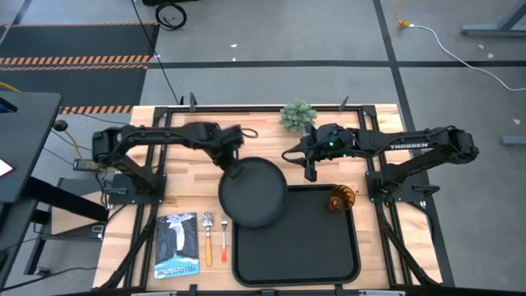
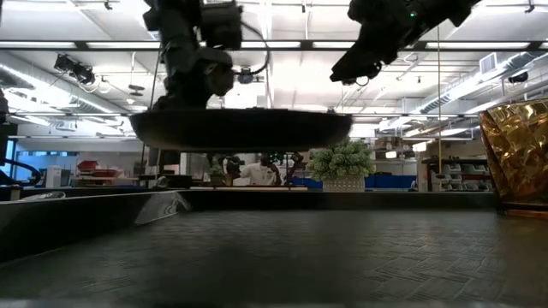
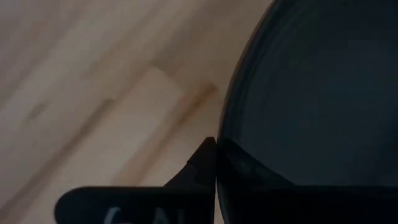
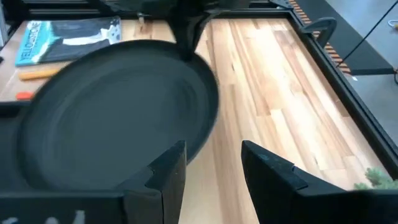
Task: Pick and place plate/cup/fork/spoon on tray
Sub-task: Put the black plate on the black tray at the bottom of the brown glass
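Next, my left gripper sets the black plate down and lets it go near the black tray's middle (image 1: 306, 242), on the near side of the amber cup.
My left gripper (image 1: 235, 162) is shut on the round black plate (image 1: 253, 193), which hangs level above the table in the low view (image 2: 240, 128), over the far left corner of the black tray (image 1: 304, 247). My right gripper (image 1: 311, 170) is open and empty, above the table just beyond the tray's far edge, to the right of the plate (image 4: 118, 118). The amber cup (image 1: 341, 199) stands on the tray near its far right corner. The fork (image 1: 208, 237) and the spoon (image 1: 223, 233) lie side by side on the table left of the tray. My left gripper pinches the plate's raised rim (image 4: 186, 55) at its far left side, one finger (image 3: 200, 163) outside the rim and the other over the plate's inner face. The fingers come from above, pointing down. The plate is lifted clear and level.
A blue-and-black book (image 1: 177, 245) lies at the near left. A small green plant (image 1: 297, 115) stands at the table's far edge. Black frame rails run along the table's sides (image 4: 323, 56).
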Available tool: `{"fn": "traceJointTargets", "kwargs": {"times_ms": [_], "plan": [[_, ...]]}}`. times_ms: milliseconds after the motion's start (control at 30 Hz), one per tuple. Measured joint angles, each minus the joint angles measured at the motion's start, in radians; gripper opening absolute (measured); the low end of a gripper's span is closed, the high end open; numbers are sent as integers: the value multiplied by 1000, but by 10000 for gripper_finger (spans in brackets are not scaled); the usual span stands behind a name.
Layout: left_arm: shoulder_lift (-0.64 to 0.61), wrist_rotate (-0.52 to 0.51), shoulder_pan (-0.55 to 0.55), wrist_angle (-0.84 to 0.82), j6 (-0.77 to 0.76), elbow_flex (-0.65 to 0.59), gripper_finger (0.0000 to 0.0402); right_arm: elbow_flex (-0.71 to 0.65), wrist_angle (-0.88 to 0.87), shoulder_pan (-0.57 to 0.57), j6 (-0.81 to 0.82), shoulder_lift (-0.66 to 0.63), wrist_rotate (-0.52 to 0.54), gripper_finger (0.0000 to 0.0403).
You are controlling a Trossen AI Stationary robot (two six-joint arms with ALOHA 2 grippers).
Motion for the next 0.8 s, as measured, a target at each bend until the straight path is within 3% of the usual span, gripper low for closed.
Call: {"fn": "traceJointTargets", "kwargs": {"times_ms": [300, 800], "plan": [[212, 0, -170, -2, -100, 206, 11, -84, -5, 98, 51, -152, 78, 154], [535, 3, -323, -17, -278, 548, 11, -190, -97, 230, 90, -387, 81, 150]]}}
